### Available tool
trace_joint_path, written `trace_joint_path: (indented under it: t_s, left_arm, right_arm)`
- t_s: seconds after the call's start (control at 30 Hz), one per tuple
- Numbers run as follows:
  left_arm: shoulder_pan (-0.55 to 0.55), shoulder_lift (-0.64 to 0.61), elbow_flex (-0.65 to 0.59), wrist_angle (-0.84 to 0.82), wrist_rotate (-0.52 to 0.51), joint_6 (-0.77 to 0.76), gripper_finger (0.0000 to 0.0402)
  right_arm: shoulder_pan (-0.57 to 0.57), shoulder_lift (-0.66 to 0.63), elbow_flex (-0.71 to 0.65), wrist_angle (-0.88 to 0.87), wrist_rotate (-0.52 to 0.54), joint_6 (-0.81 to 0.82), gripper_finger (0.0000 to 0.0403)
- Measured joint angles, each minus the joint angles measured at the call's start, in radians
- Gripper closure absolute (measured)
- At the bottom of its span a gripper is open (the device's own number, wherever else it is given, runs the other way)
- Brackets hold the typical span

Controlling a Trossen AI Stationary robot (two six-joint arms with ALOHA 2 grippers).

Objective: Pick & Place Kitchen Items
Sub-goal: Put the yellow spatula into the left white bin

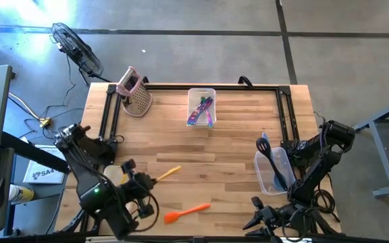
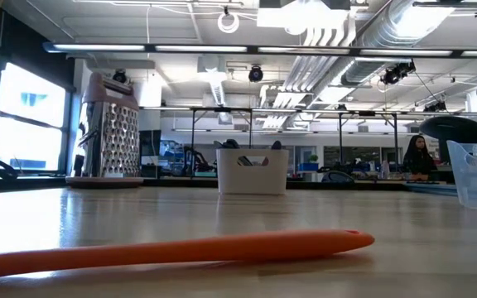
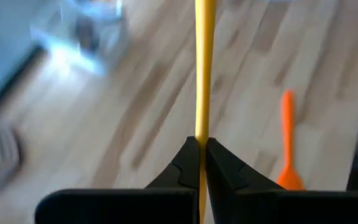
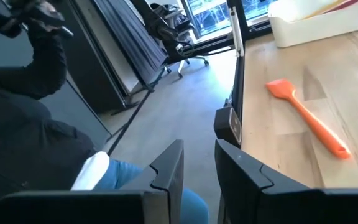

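My left gripper will let go of the yellow utensil inside the white bin (image 1: 124, 181) that is under its own arm.
My left gripper (image 1: 150, 181) hovers over the table's near left part, shut on a yellow utensil (image 1: 169, 173) whose long handle (image 3: 204, 62) sticks out past the fingertips. An orange spatula (image 1: 188, 212) lies flat on the wood near the front edge, also seen in the low view (image 2: 180, 248) and the right wrist view (image 4: 309, 118). My right gripper (image 1: 252, 212) waits at the near edge, right of the spatula. It points toward the table's left and is open (image 4: 197, 168) with nothing between its fingers. My left gripper pinches the yellow utensil's slim handle (image 3: 202, 138) between its two fingertips (image 3: 188, 162). The fingers lie along the handle, which runs straight on from them toward the table's far right. The end behind the fingertips is hidden by the gripper.
A white bin (image 1: 201, 91) with purple and blue utensils stands at the far middle, a pink grater (image 1: 135, 91) far left. A clear bin (image 1: 273, 177) at the right holds black and blue utensils. A white bin (image 4: 316, 22) sits under my left arm.
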Motion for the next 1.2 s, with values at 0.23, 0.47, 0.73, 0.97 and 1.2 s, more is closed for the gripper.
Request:
trace_joint_path:
  t_s: [0.23, 0.47, 0.73, 0.97, 1.2]
  left_arm:
    - [-0.037, -0.159, -0.326, -0.001, 0.2, -0.303, 0.0401]
    - [-0.174, -0.26, -0.467, -0.001, 0.302, -0.641, 0.0401]
    - [-0.353, -0.194, -0.529, 0.015, 0.497, -0.982, 0.0401]
    - [-0.364, -0.136, -0.529, 0.053, 0.539, -0.981, 0.0401]
    - [-0.343, -0.134, -0.529, 0.087, 0.55, -0.977, 0.0401]
  right_arm:
    - [0.0, 0.0, 0.0, -0.006, -0.001, -0.049, 0.0319]
    - [-0.006, 0.0, 0.0, -0.005, 0.003, -0.055, 0.0319]
    - [-0.039, 0.0, 0.0, -0.004, 0.003, -0.072, 0.0319]
    - [-0.042, 0.0, 0.0, -0.004, 0.002, -0.069, 0.0319]
    - [-0.042, 0.0, 0.0, -0.005, 0.002, -0.075, 0.0319]
